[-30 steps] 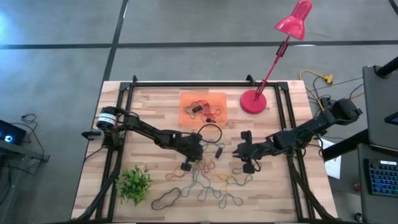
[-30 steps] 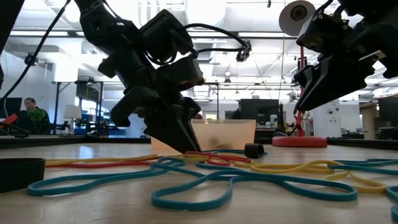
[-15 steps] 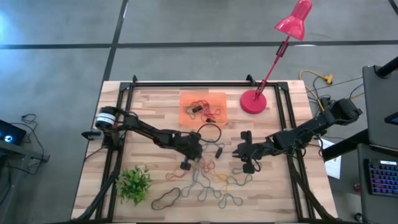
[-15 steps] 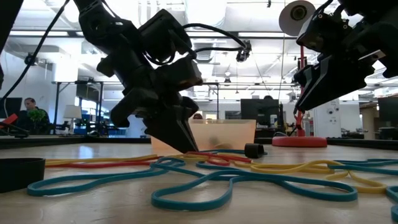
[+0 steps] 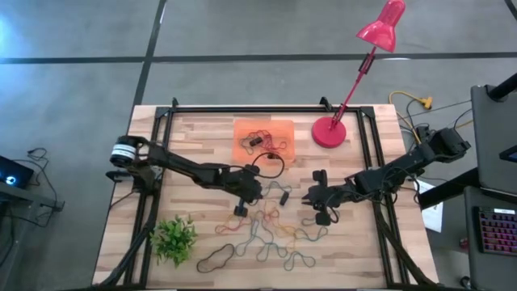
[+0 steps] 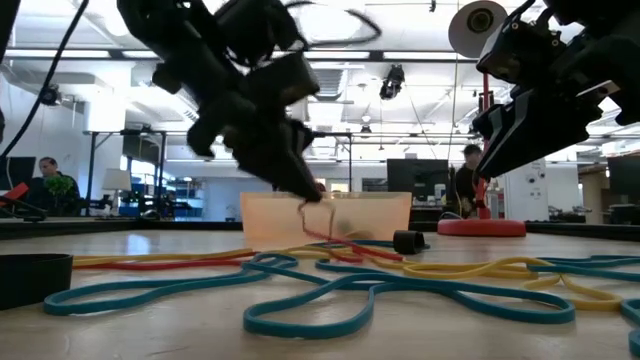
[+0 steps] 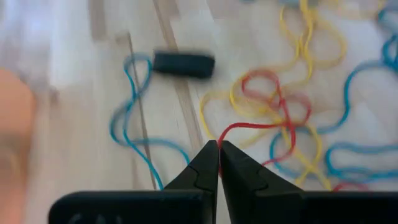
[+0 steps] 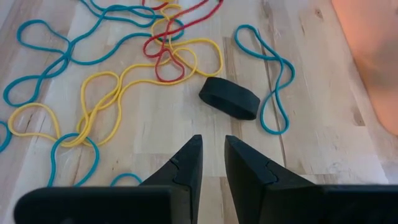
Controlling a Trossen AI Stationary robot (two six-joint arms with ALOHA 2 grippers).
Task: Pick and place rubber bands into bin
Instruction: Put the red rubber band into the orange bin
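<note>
The red rubber band's loop sits only at my left fingers' ends, so it will slip off as I lift, and I will then need to reach down and grip the rubber band (image 7: 232, 126) again.
Many rubber bands (image 5: 271, 230), blue, yellow and red, lie tangled on the wooden table near its front middle. My left gripper (image 5: 242, 204) is above their far left side, shut on a red rubber band (image 6: 312, 218). The gripper also shows in the low view (image 6: 315, 190) and in its own wrist view (image 7: 217, 146). My right gripper (image 5: 307, 196) hovers open over the tangle's right side, touching nothing; its fingers (image 8: 212, 142) stand a small gap apart. The orange bin (image 5: 242, 126) sits at the far middle with a few bands inside, and shows in the low view (image 6: 380, 212). My left gripper pinches one end of the red band's loop (image 7: 225, 132) between its two fingertips, coming from above and pointing down. That end is lifted off the table. The band hangs slack below the fingers, and its lower part (image 6: 350, 255) lies among the other bands.
A short black band (image 8: 229, 98) lies on the table ahead of my right gripper. A thin black band (image 5: 216, 259) lies near the front edge. A small green plant (image 5: 174, 238) stands at the front left, and a red lamp base (image 5: 329, 132) stands right of the bin.
My left gripper has risen from the table top, carrying one end of the red band up with it. The rest of that band stays on the table among the others. My right gripper has kept still.
</note>
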